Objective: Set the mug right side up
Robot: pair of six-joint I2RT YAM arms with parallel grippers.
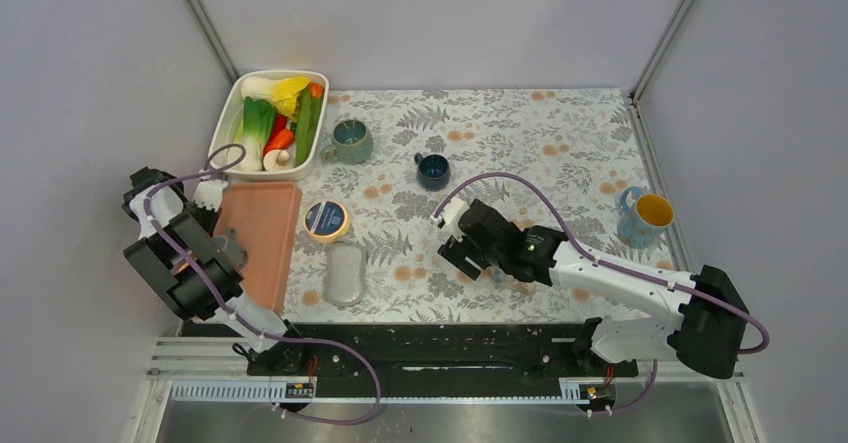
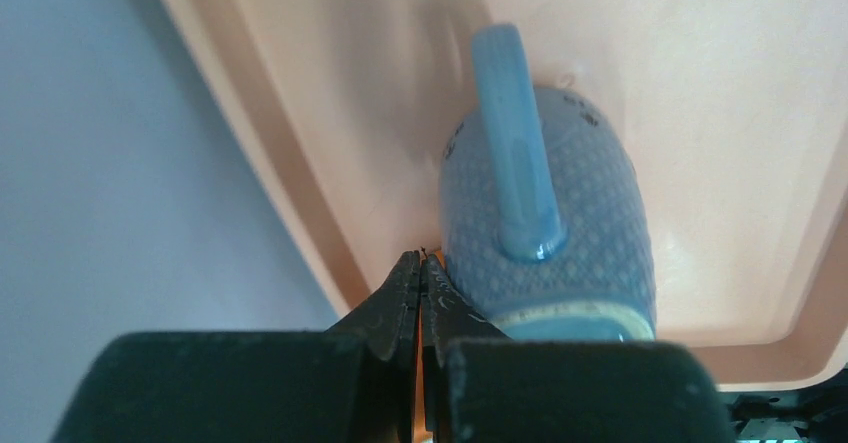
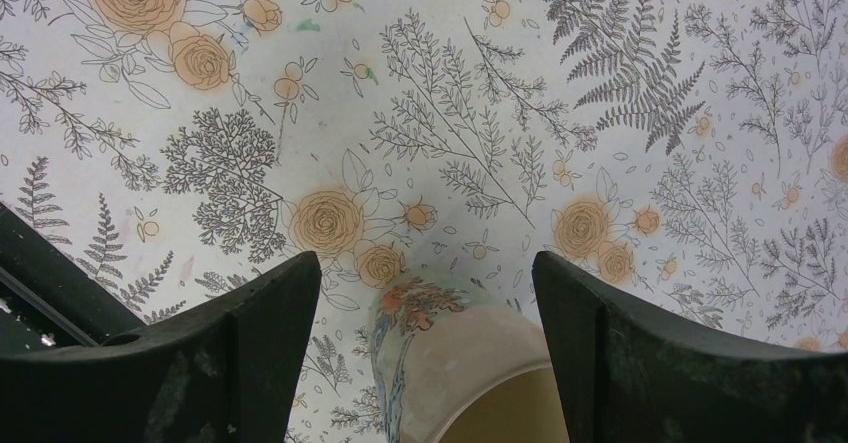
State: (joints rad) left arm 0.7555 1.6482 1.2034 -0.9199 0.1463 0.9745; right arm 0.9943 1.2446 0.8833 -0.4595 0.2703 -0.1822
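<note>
My left gripper is closed next to the body of the light blue mug, so next I lift clear, open and grab the mug by its upward handle [image 2: 515, 143] before I turn it upright.
A pale mug painted with a blue and orange plant [image 3: 450, 353] lies on the flowered cloth, its tan round end toward the camera. My right gripper [image 3: 425, 259] is open, with one finger on each side of the mug and not touching it. In the top view that gripper [image 1: 470, 258] covers most of the mug. A light blue dotted mug [image 2: 560, 193] lies on its side on the pink tray [image 2: 330, 83], handle up. My left gripper [image 2: 420, 258] is shut and empty, its tips just left of this mug. In the top view it [image 1: 228, 248] is over the tray.
A white dish of vegetables [image 1: 228, 113] stands at the back left. A green mug [image 1: 350, 141], a dark blue mug [image 1: 433, 170] and a blue mug with a yellow inside [image 1: 645, 218] stand upright. A round wrapped cheese [image 1: 326, 220] and a clear lid [image 1: 346, 273] lie by the pink tray [image 1: 262, 233].
</note>
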